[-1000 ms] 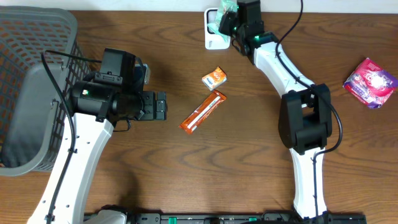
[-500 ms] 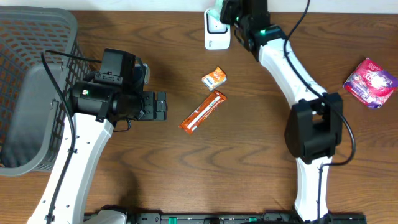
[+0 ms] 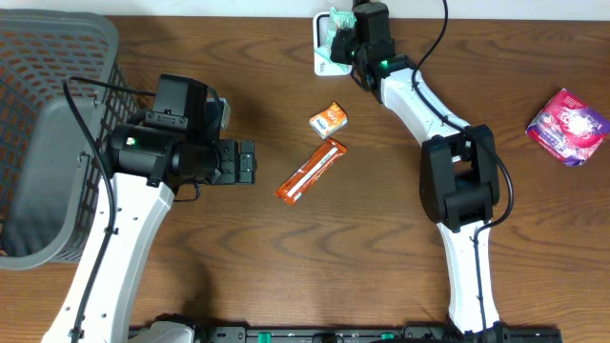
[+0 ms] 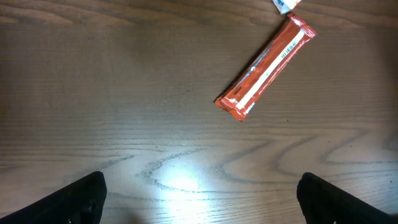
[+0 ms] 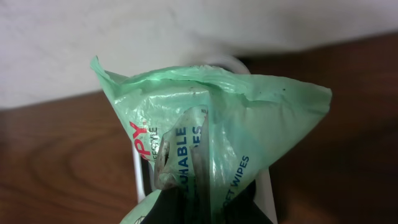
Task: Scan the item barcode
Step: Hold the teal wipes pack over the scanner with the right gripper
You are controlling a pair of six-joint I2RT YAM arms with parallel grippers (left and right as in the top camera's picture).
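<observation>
My right gripper is to let go of the green wet-wipes pack on the bare wood point(image 3: 516, 95) next to the pink packet, toward the scanner.
A green wet-wipes pack point(image 5: 211, 124) is pinched in my right gripper point(image 5: 199, 208), which is shut on it, with crumpled film bunched between the jaws. In the overhead view the green wet-wipes pack point(image 3: 336, 29) hangs over the white barcode scanner point(image 3: 324, 63) at the table's far edge, with the right gripper point(image 3: 355, 36) beside it. The scanner's white rim point(image 5: 139, 180) shows behind the pack. No barcode shows on the pack. My left gripper point(image 3: 247, 162) stands open and empty above bare wood; its fingers point(image 4: 81, 199) are wide apart.
An orange snack bar point(image 3: 312, 171) lies mid-table, seen also as the orange snack bar point(image 4: 266, 67) in the left wrist view. A small orange packet point(image 3: 328, 118) lies just beyond it. A pink packet point(image 3: 568, 126) sits far right. A grey mesh basket point(image 3: 38, 114) fills the left side.
The right arm shifted slightly toward the table's back edge with the green pack, then came back, still over the scanner. The left arm has not moved.
</observation>
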